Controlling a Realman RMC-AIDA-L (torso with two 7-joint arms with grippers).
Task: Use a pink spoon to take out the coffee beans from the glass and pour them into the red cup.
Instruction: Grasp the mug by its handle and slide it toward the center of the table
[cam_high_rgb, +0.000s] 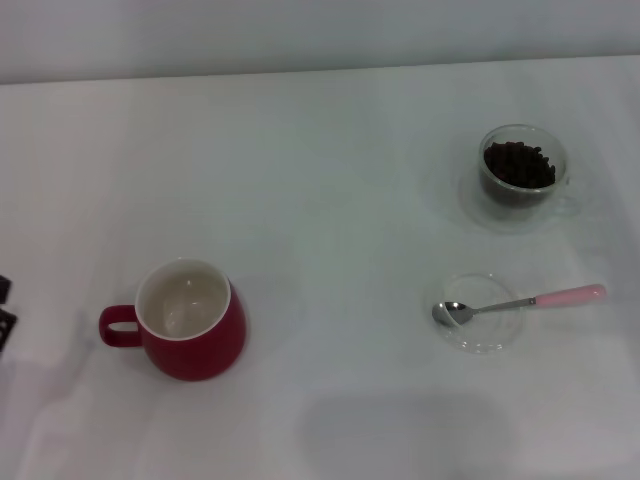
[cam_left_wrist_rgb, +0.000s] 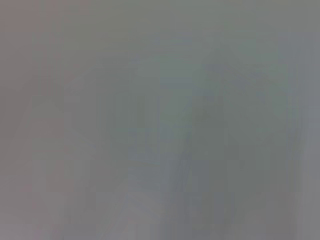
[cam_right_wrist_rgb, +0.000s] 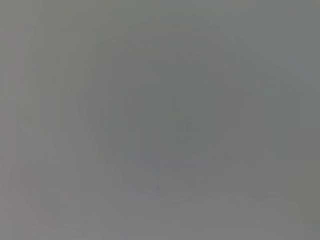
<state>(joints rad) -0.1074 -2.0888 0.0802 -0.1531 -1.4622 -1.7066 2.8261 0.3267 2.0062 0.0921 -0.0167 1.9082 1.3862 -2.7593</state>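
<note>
Next, my left gripper goes to the red cup's handle (cam_high_rgb: 112, 327) and closes there, because the cup must be slid toward the center of the table for the coffee beans.
The red cup (cam_high_rgb: 188, 323) stands at the near left of the white table, its white inside empty and its handle pointing left. The glass (cam_high_rgb: 521, 172) stands at the far right, holding a heap of coffee beans (cam_high_rgb: 519, 165). The pink spoon (cam_high_rgb: 520, 302) lies nearer, its metal bowl resting in a flat clear saucer (cam_high_rgb: 480, 313) and its pink handle pointing right. A dark part of my left gripper (cam_high_rgb: 4, 312) shows at the left edge, beside the cup's handle. My right gripper is out of view. Both wrist views show only a plain grey blur.
The white table (cam_high_rgb: 330, 200) meets a pale wall along the far edge. A faint shadow lies on the table at the near middle.
</note>
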